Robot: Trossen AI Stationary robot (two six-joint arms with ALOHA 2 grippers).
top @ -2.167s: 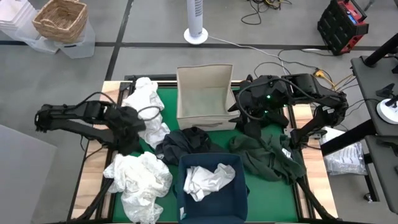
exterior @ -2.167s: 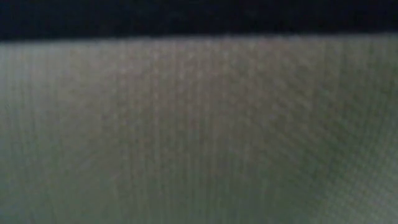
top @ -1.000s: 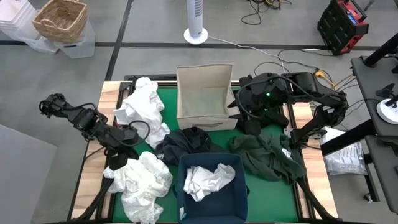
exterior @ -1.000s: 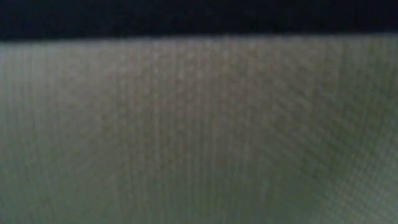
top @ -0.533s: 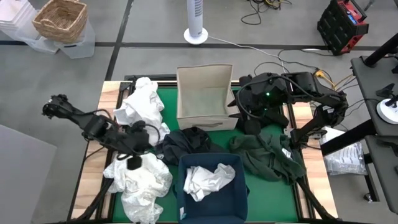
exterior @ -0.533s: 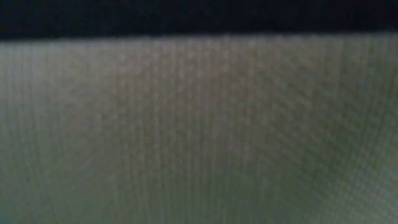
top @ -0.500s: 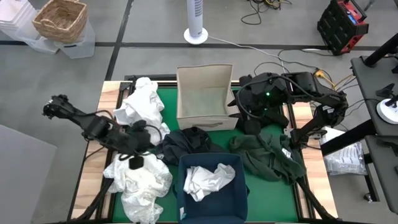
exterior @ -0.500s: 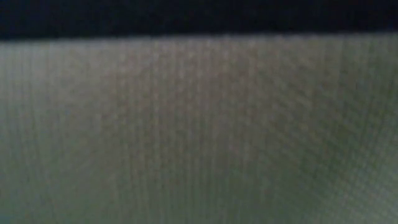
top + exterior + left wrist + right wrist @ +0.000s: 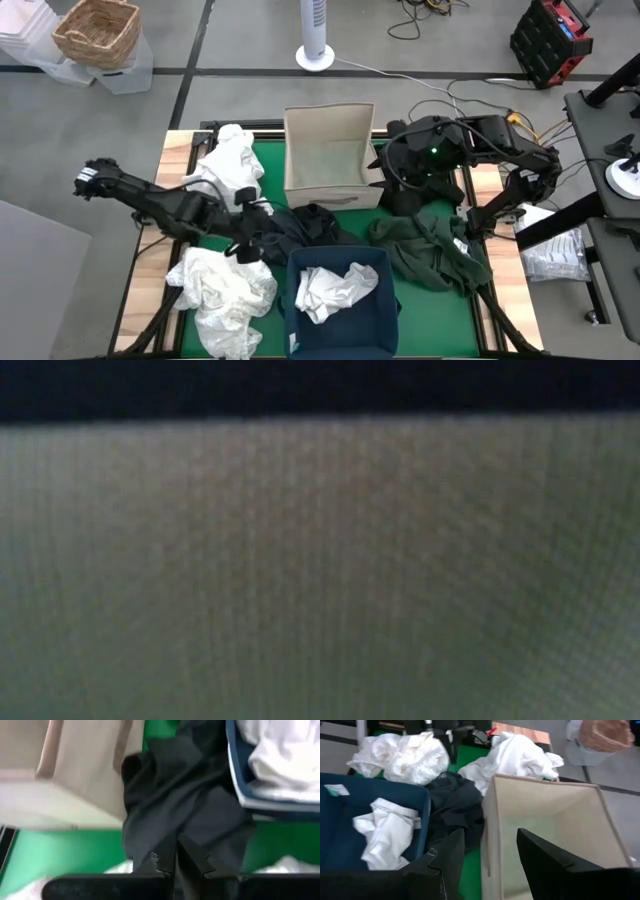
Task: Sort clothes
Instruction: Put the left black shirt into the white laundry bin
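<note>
The robot's left gripper will next grab the black garment by its end [image 9: 281,228] [image 9: 165,837] near the corner of the beige box, farthest from the dark olive garment.
Clothes lie scattered on the green table. One white pile [image 9: 235,165] sits far left and another [image 9: 225,285] near left. A black garment [image 9: 300,230] is in the middle and a dark olive one [image 9: 430,250] lies to the right. One more white garment [image 9: 335,285] lies in the navy bin [image 9: 385,300]. My left gripper [image 9: 245,250] is shut, low at the left edge of the black garment [image 9: 190,810]. My right gripper [image 9: 490,845] is open, up beside the beige box [image 9: 330,160], touching nothing. My left gripper has its shut fingers [image 9: 167,857] pointing at the black garment's left part, coming from the table's left. I cannot tell whether they touch the cloth.
The beige box [image 9: 545,820] stands open at the far middle and the navy bin [image 9: 350,815] at the near middle. Blurred grey-green fabric [image 9: 320,560] fills the low view. A wicker basket [image 9: 97,32], a fan base [image 9: 315,55] and cables lie on the floor beyond.
My left arm has reached out, carrying its gripper from over the near-left white pile toward the table's right, up to the black garment. The clothes have not visibly shifted.
</note>
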